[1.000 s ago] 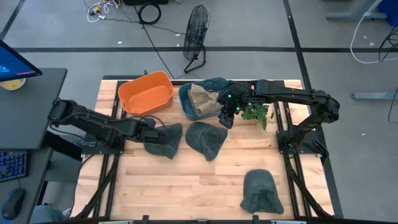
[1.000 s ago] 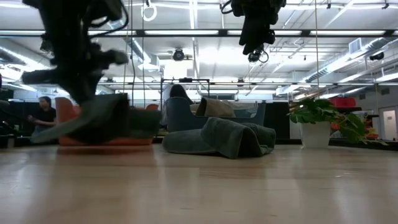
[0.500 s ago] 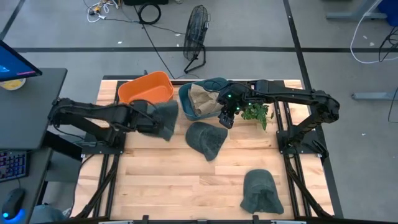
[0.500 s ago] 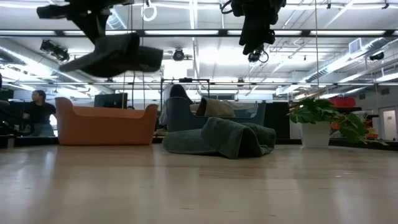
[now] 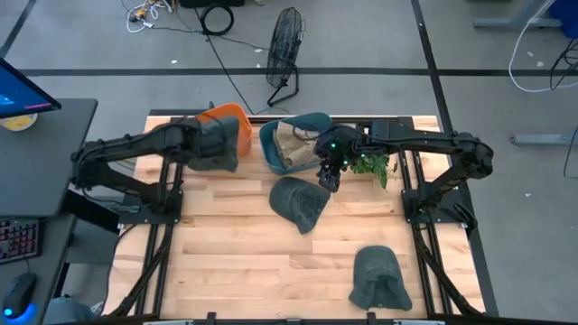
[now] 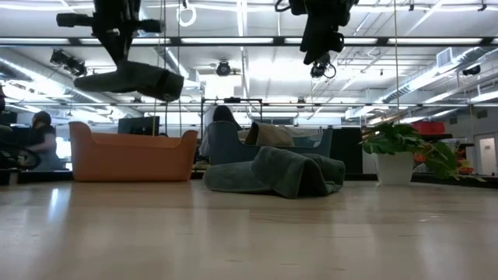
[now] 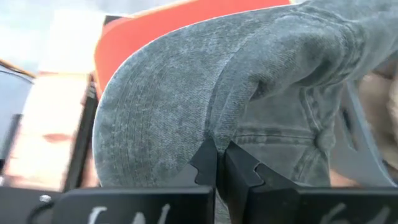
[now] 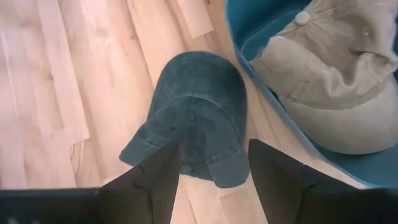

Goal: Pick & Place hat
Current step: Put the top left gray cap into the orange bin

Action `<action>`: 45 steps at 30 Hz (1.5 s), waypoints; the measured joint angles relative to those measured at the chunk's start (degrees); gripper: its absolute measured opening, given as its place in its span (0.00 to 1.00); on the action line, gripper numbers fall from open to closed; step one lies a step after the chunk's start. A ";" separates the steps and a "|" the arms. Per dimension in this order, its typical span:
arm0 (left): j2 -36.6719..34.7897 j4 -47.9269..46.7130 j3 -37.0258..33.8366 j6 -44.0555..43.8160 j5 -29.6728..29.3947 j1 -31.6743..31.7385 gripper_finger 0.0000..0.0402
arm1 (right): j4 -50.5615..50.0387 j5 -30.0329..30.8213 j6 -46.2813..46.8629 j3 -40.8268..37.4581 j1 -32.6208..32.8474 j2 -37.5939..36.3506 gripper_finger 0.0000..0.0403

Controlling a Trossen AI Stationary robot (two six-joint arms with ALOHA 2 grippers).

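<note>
The grey denim cap will come out of my left gripper's hold inside the orange bin point(image 5: 211, 152), where I will let it go next to the blue bin. The cap is still high over the orange bin.
My left gripper point(image 5: 204, 144) is shut on a grey denim cap point(image 5: 219, 144) and holds it in the air over the orange bin point(image 5: 231, 116); the low view shows the cap point(image 6: 132, 79) well above the bin point(image 6: 128, 155). My right gripper point(image 5: 327, 177) is open and hovers above a dark teal cap point(image 5: 300, 202) that lies flat on the table, crown up point(image 8: 193, 118). A third dark cap point(image 5: 379, 278) lies near the table's near right corner. A beige cap point(image 8: 323, 81) sits in the blue bin point(image 5: 271, 144). My left gripper pinches the grey cap between its two fingers point(image 7: 239, 171), on the cloth where brim and crown meet point(image 7: 217, 134). The fingers come from above, slanting down. The cap is lifted clear and hangs below them, lying nearly level point(image 6: 148, 78).
The orange bin and the blue bin stand side by side at the far edge. A small potted plant point(image 5: 372, 164) stands right of the blue bin, close to my right arm. Bare wood point(image 5: 244, 262) spreads over the table's near left part.
My left gripper has risen and swung toward the far edge, carrying the grey cap from the table up over the orange bin. The cap is now lifted clear. My right gripper has stayed about where it was.
</note>
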 joint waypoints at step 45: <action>-0.04 33.35 -29.65 14.28 3.24 27.80 0.12 | -0.01 0.02 -0.28 0.00 6.26 0.00 0.48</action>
